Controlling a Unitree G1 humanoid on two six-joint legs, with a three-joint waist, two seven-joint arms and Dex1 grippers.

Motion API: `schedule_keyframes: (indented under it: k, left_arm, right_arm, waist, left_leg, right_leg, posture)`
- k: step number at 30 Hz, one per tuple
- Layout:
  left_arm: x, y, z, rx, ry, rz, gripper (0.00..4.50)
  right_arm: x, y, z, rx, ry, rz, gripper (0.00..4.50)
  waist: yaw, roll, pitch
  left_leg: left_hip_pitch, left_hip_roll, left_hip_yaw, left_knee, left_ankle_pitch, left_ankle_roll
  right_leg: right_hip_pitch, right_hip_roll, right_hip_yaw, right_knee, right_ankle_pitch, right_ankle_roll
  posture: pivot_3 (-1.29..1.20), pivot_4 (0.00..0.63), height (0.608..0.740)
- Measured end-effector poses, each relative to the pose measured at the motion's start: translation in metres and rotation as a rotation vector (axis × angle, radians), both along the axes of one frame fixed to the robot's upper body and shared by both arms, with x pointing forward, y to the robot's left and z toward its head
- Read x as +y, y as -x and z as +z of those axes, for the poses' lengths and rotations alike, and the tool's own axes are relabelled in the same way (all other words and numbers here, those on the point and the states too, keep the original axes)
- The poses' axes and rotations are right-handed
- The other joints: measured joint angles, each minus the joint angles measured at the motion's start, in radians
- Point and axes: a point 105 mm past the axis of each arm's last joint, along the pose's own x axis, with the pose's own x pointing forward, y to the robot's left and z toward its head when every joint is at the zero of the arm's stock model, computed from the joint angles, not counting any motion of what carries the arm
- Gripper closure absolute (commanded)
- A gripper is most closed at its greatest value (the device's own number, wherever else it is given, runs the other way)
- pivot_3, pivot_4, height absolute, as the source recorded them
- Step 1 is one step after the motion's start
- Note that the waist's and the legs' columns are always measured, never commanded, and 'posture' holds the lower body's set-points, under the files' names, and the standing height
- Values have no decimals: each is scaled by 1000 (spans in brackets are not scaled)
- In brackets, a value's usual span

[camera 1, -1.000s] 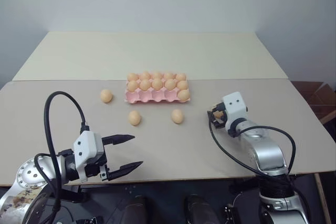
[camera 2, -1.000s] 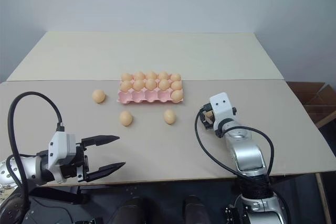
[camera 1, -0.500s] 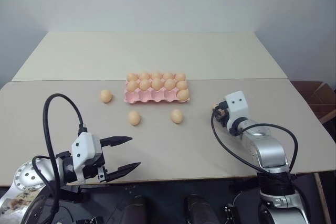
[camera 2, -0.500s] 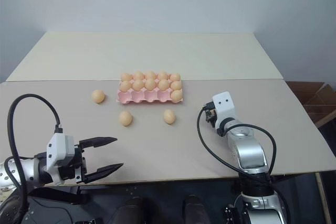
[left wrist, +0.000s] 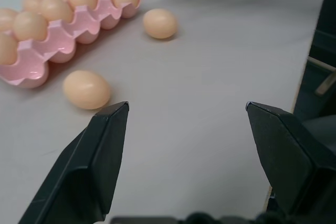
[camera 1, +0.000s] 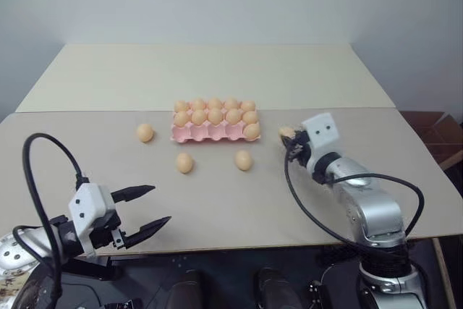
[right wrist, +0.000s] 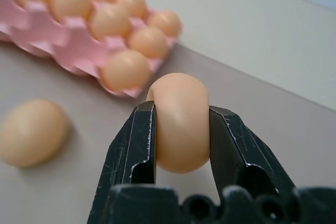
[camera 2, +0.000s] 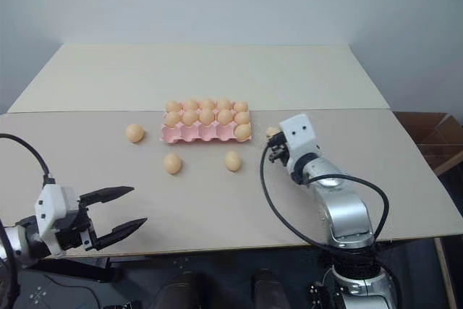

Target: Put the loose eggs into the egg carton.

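Next, my right gripper releases the egg in the empty cup [camera 1: 234,129] [right wrist: 83,49] next to the end egg of the near row in the carton. The held egg is now beside the carton.
The pink egg carton [camera 1: 210,134] lies mid-table with several eggs in its two far rows and one egg in the right end cup of the near row. My right gripper [camera 1: 289,137] hovers just right of the carton, shut on a loose egg [right wrist: 180,121]. Three loose eggs rest on the table: one left of the carton [camera 1: 145,132] and two in front of it [camera 1: 184,163] [camera 1: 243,160]. My left gripper [camera 1: 160,203] stands open and empty near the table's front left edge, well short of the nearest egg [left wrist: 87,89].
The beige table [camera 1: 217,200] has a seam behind the carton where a second tabletop [camera 1: 210,70] begins. A brown cardboard box [camera 1: 441,132] sits off the table's right side. The front edge runs just under the left gripper.
My right gripper has shut on an egg, lifted it off the table and carried it left toward the carton. The left arm has drawn away to the left, still open.
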Motion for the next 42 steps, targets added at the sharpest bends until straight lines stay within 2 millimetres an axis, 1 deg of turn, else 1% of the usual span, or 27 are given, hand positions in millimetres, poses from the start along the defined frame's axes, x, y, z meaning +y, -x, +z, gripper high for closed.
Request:
schedule_keyframes:
  k: [3, 5, 7, 10, 16, 21, 24, 30, 32, 33, 34, 38, 39, 40, 42]
  left_arm:
    - [7, -2, -3, 13, 3, 27, 617]
    - [8, -3, -3, 10, 5, 31, 617]
    - [8, -5, 0, -2, 8, 32, 617]
    - [10, -7, 0, 0, 14, 35, 617]
    - [6, -10, 9, -28, 15, -8, 617]
    - [3, -14, 13, -47, 7, -23, 617]
    - [1, -14, 13, -47, 8, -31, 617]
    - [0, -15, 14, -49, 6, -38, 617]
    - [-1, -15, 14, -50, 6, -38, 617]
    - [-1, -15, 14, -50, 6, -38, 617]
    - [-1, -14, 14, -49, 6, -38, 617]
    - [-1, -14, 13, -48, 6, -39, 617]
    - [-1, -14, 13, -47, 6, -39, 617]
    - [-1, -14, 13, -47, 6, -39, 617]
    - [-1, -14, 13, -47, 6, -39, 617]
  right_arm:
    - [36, 5, 8, -20, -30, 97, 3316]
    - [53, 3, 9, -24, -33, 128, 3316]
    - [62, -4, 7, -25, -13, 129, 3316]
    - [68, -14, 3, -30, 16, 125, 3316]
    - [79, -34, -8, -30, 54, 125, 3316]
    - [88, -46, -4, -49, 57, 138, 3316]
    - [92, -51, -8, -45, 59, 140, 3316]
    - [89, -63, -19, -19, 83, 119, 3316]
    - [89, -65, -20, -13, 80, 116, 2586]
    - [90, -65, -21, -11, 76, 116, 2317]
    - [91, -65, -21, -8, 69, 117, 1904]
    - [95, -65, -17, -9, 41, 122, 579]
    - [95, -65, -17, -8, 30, 120, 189]
    - [95, -66, -16, -7, 22, 120, 31]
    - [95, -66, -15, -3, 9, 119, 31]
  waist:
    - [-2, 0, 0]
    - [-2, 0, 0]
    - [1, 0, 0]
    - [3, 0, 0]
    - [-1, 0, 0]
    - [-7, 1, 0]
    - [-11, 1, 0]
    - [-21, 1, 0]
    - [-22, 1, 0]
    - [-23, 1, 0]
    - [-23, 1, 0]
    - [-24, 1, 1]
    - [-24, 1, 1]
    - [-24, 1, 1]
    - [-24, 1, 1]
  left_leg:
    - [0, 0, 0, 0, 0, 0]
    - [0, 0, 0, 0, 0, 0]
    - [0, -1, 0, 0, 0, 0]
    - [-1, -1, 0, 0, 0, 0]
    - [-1, 0, 0, 0, 0, 0]
    - [0, 0, 0, 0, 0, 0]
    - [-1, 0, 0, 0, 0, 0]
    - [-1, 0, 0, 0, 0, 0]
    - [-1, 0, 0, 0, 0, 0]
    - [-1, 0, 0, 0, 0, 0]
    - [-1, 0, 0, 0, 0, 0]
    - [0, 0, 0, 0, 0, 0]
    - [-1, 0, 0, 0, 0, 0]
    - [-1, 0, 0, 0, 0, 0]
    - [-1, 0, 0, 0, 0, 0]
  right_leg:
    - [0, 0, 0, 0, 0, 0]
    - [0, 0, 0, 0, 0, 0]
    - [0, -1, -1, 0, 0, 0]
    - [0, -1, -1, 0, 0, 0]
    - [0, 0, -1, 1, 0, 0]
    - [0, 0, -1, 1, 0, 0]
    - [0, -1, -1, 1, 0, 0]
    - [-1, -1, -1, 1, 0, 0]
    - [-1, -1, -1, 1, 0, 0]
    - [-1, -1, -1, 1, 0, 0]
    - [-1, -1, -1, 1, 0, 0]
    - [-1, -1, -1, 1, 1, 0]
    - [-1, -1, -1, 1, 1, 0]
    - [-1, -1, -1, 1, 1, 0]
    - [-1, -1, -1, 1, 1, 0]
  posture:
    - [0, 150, 740]
    - [0, 150, 740]
    - [0, 150, 740]
    - [0, 150, 740]
    - [0, 150, 740]
    - [0, 150, 740]
    - [0, 150, 740]
    - [0, 150, 740]
    - [0, 150, 740]
    - [0, 150, 740]
    - [0, 150, 740]
    - [0, 150, 740]
    - [0, 150, 740]
    - [0, 150, 740]
    - [0, 150, 740]
